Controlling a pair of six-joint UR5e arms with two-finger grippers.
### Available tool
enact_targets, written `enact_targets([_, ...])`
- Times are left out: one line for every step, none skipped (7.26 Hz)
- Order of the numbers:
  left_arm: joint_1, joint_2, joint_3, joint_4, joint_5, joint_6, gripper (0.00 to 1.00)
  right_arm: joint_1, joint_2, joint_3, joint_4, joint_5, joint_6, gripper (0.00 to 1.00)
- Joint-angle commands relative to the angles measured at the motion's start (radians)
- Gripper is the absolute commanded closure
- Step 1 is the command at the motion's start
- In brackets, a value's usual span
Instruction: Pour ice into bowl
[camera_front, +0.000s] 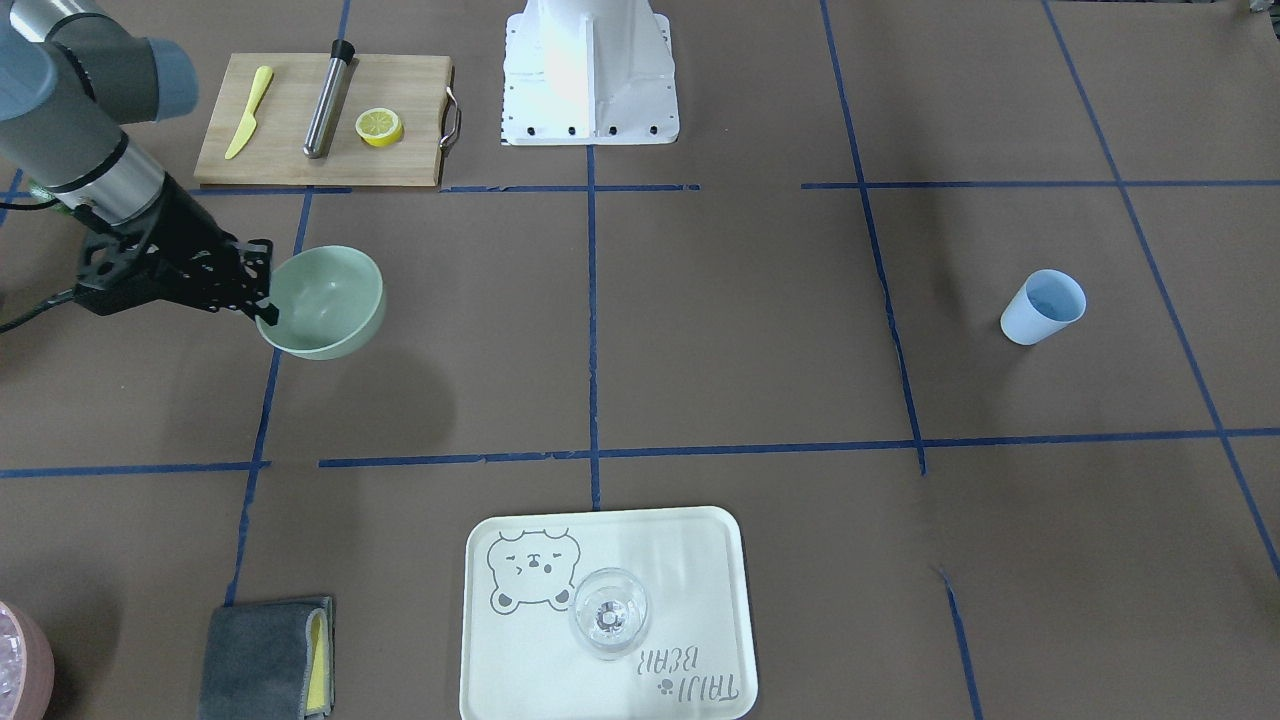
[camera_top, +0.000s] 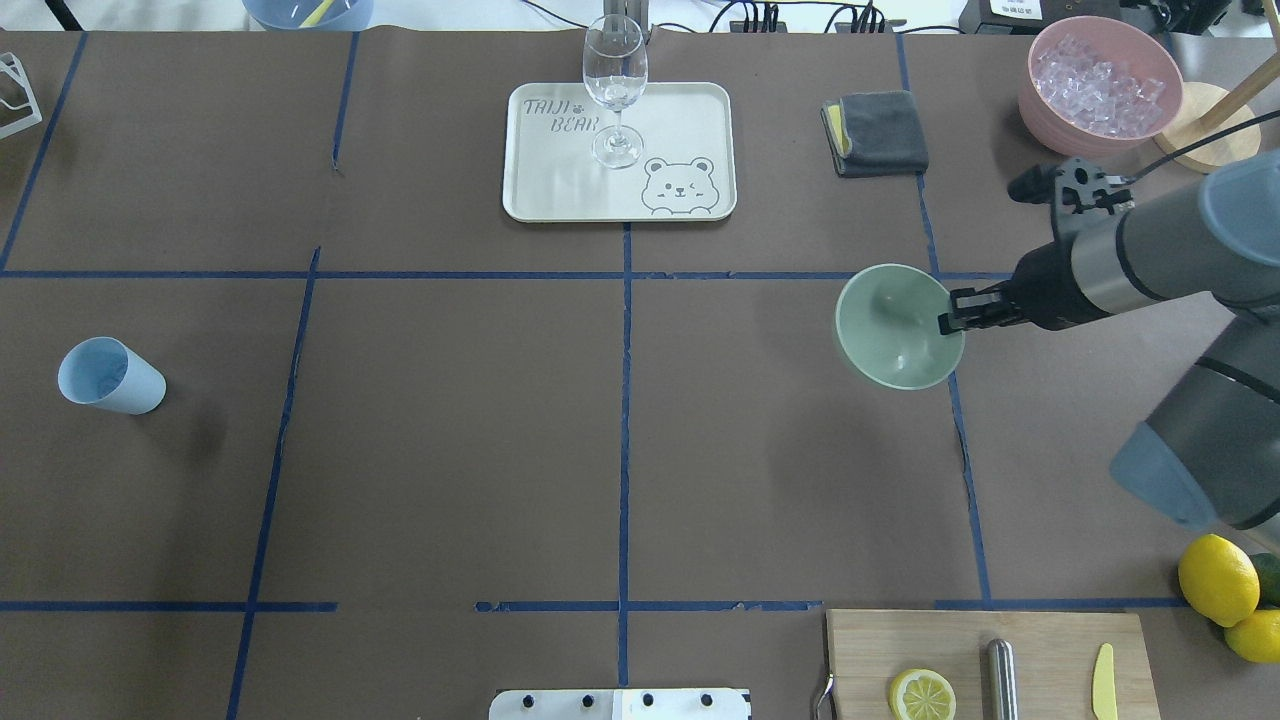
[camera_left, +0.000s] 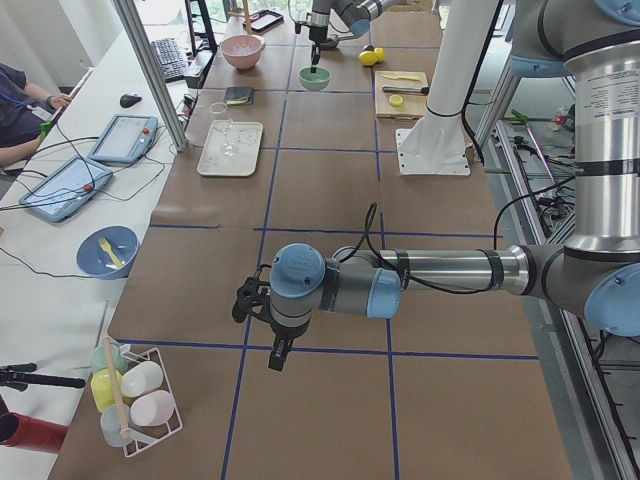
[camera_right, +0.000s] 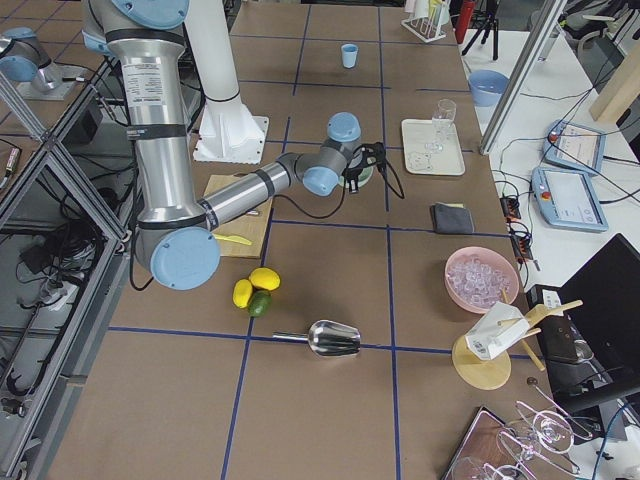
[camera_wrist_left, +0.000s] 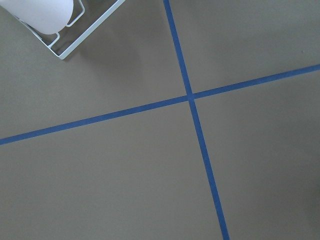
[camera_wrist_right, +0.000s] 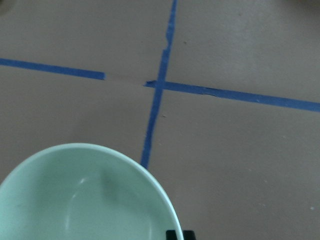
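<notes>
Next, I let go of the bowl with my right gripper on the blue cup's side of the tape line (camera_front: 685, 332), toward the tray.
The pale mint-green bowl (camera_front: 330, 300) is empty and hangs a little above the table, its shadow below it. My right gripper (camera_front: 262, 305) is shut on its rim; the overhead view shows the same grip (camera_top: 948, 322) on the bowl (camera_top: 895, 330). The bowl fills the lower left of the right wrist view (camera_wrist_right: 85, 200). The ice (camera_top: 1100, 75) is a heap of clear cubes in a pink container (camera_top: 1040, 105) at the far right corner, also in the exterior right view (camera_right: 480, 275). My left gripper (camera_left: 277, 352) shows only in the exterior left view, over bare table; I cannot tell if it is open.
A tray (camera_top: 560, 195) with a wine glass (camera_top: 614, 80) stands at the far middle. A grey cloth (camera_top: 880, 132) lies beside it. A blue cup (camera_top: 105, 375) stands at left. A cutting board (camera_top: 1040, 640) holds a lemon half, a metal rod and a yellow knife. A metal scoop (camera_right: 335, 340) lies near whole lemons (camera_right: 255, 290).
</notes>
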Motion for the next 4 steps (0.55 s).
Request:
enact_targets([0.0,-0.001,-0.001,-0.001,0.0,0.001,0.0,-0.122,0.231,-0.009,-0.188,-0.021,0.193,1.0])
enact_targets([0.0,0.001,-0.001,-0.001,0.0,0.001,0.0,-0.179,0.299,-0.01,-0.249,-0.082,0.239,1.0])
enact_targets([0.0,-0.001,-0.001,-0.001,0.0,0.001,0.0,-0.245,0.392,-0.025,-0.382,-0.158,0.28,1.0])
enact_targets([0.0,0.001,-0.001,0.0,0.0,0.001,0.0,-0.288,0.488,-0.089,-0.424,-0.214,0.347,1.0])
